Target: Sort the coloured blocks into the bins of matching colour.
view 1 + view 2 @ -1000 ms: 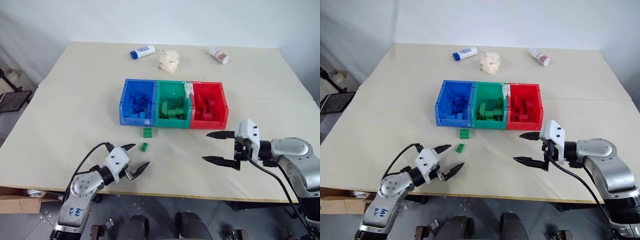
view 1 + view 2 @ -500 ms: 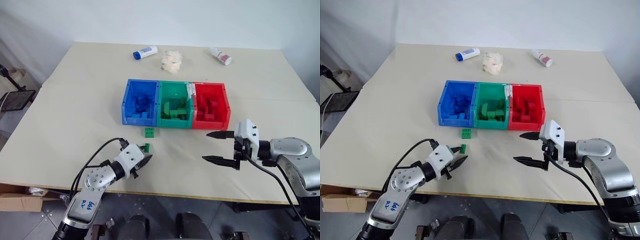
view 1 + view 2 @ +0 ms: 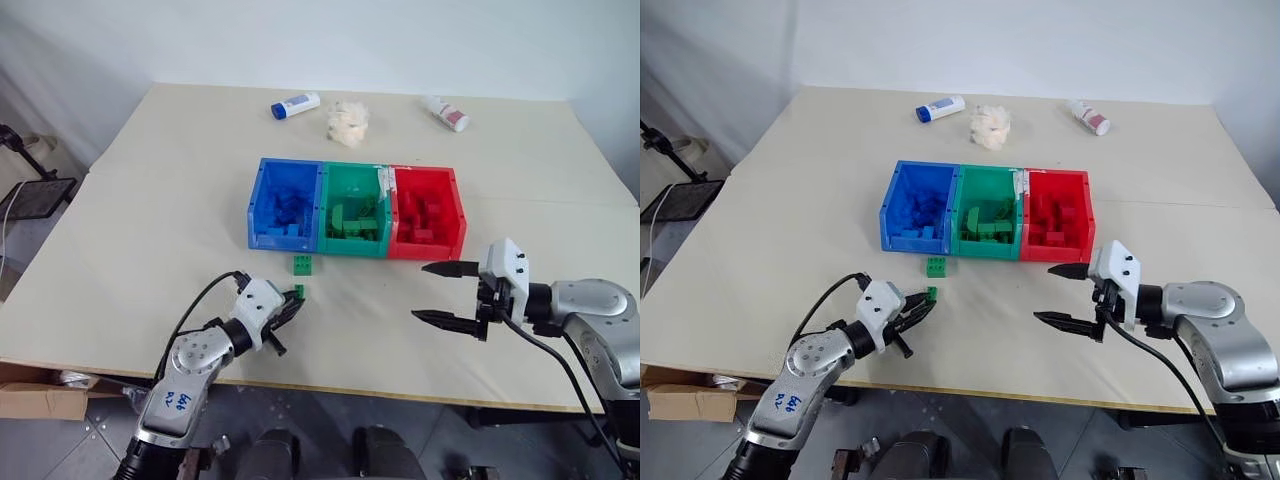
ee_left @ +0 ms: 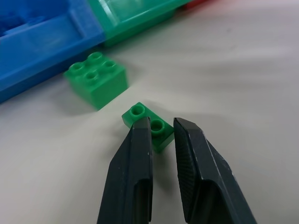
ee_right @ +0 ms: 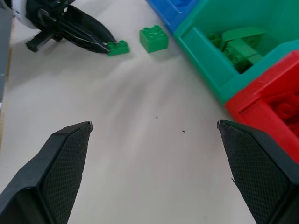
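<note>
The robot's left gripper should release the small green block over the green blocks inside the green bin [image 3: 367, 222], toward the red bin.
A small two-stud green block [image 4: 140, 114] lies on the table in front of the bins. My left gripper [image 4: 160, 125] is shut on its near end, one black finger on each side. A larger square green block [image 3: 302, 264] sits loose just beyond it, close to the front wall of the blue bin [image 3: 352, 248]. The blue bin [image 3: 275, 243] and the red bin [image 3: 425, 251] flank the green one, and each bin holds several blocks of its own colour. Further right, my right gripper [image 3: 420, 291] hovers wide open over bare table, holding nothing.
Near the table's back edge lie a white bottle with a blue cap [image 3: 295, 104], a whitish tissue wad [image 3: 348, 122] and a white bottle with a red label [image 3: 445, 113]. The table's front edge runs under both arms.
My left gripper went from wide open beside the small green block to closed around its end. The right gripper stayed open and kept its place.
</note>
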You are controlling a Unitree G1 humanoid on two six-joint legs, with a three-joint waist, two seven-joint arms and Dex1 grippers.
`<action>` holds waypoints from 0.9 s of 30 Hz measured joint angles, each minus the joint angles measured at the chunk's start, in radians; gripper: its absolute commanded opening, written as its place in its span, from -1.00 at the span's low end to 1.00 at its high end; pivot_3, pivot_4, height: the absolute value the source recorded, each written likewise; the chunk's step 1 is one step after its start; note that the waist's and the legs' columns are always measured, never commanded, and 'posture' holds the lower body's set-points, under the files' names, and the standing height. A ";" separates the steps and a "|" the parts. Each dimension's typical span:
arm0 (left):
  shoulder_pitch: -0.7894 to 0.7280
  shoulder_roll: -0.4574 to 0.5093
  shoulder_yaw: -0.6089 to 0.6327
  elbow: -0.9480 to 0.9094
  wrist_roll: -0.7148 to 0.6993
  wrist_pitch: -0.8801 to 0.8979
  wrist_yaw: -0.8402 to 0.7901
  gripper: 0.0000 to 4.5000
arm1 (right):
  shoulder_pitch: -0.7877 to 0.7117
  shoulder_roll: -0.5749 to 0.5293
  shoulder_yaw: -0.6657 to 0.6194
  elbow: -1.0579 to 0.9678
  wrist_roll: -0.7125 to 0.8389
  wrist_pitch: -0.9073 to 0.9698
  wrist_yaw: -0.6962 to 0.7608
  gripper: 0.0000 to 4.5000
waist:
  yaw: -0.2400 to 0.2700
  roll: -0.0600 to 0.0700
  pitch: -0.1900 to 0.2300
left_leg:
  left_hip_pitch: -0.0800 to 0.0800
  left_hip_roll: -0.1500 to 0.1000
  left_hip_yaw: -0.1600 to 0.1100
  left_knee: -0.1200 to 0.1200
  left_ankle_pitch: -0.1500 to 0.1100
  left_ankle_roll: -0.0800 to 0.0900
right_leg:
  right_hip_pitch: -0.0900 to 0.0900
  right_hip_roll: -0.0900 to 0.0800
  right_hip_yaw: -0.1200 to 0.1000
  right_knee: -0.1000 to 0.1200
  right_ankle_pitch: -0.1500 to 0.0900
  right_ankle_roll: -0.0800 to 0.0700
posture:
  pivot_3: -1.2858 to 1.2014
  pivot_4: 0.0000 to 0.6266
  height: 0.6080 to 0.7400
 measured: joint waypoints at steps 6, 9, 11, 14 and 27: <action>-0.088 -0.018 0.001 0.001 -0.057 -0.026 -0.037 -0.84 | 0.016 -0.004 -0.005 -0.012 0.000 0.003 -0.012 1.00 | -0.001 0.000 0.000 | 0.000 0.000 0.000 0.000 0.000 0.000 | 0.000 0.000 0.000 0.000 0.000 0.000 | 0.03 -0.52 1.00; -0.151 -0.042 -0.005 0.021 -0.063 -0.032 -0.040 -0.84 | 0.021 -0.004 -0.014 -0.014 0.005 0.004 -0.026 1.00 | 0.000 0.000 0.000 | 0.000 0.000 0.000 0.000 0.000 0.000 | 0.000 0.000 -0.001 0.000 0.000 0.000 | 0.03 -0.52 1.00; -0.208 -0.066 -0.009 0.068 -0.063 -0.044 -0.037 -0.84 | 0.028 -0.003 -0.031 -0.028 0.019 0.006 -0.038 1.00 | 0.001 0.000 0.000 | 0.000 0.000 0.000 0.001 0.000 0.000 | 0.000 0.001 -0.001 0.000 0.000 0.001 | 0.03 -0.52 1.00; -0.309 -0.110 -0.008 0.171 -0.063 -0.076 -0.029 -0.84 | 0.037 0.007 -0.060 -0.056 0.039 0.006 -0.067 1.00 | 0.002 0.000 0.000 | -0.001 0.000 0.000 0.001 0.000 0.000 | 0.000 0.001 -0.001 0.000 0.001 0.002 | 0.03 -0.52 1.00; -0.727 -0.239 0.004 0.851 -0.049 -0.414 -0.110 -0.05 | 0.064 0.165 -0.175 -0.158 0.081 0.000 -0.325 1.00 | -0.001 -0.002 0.001 | -0.001 -0.001 0.000 0.002 0.000 0.000 | 0.000 0.002 -0.002 0.001 0.001 0.002 | 0.03 -0.52 1.00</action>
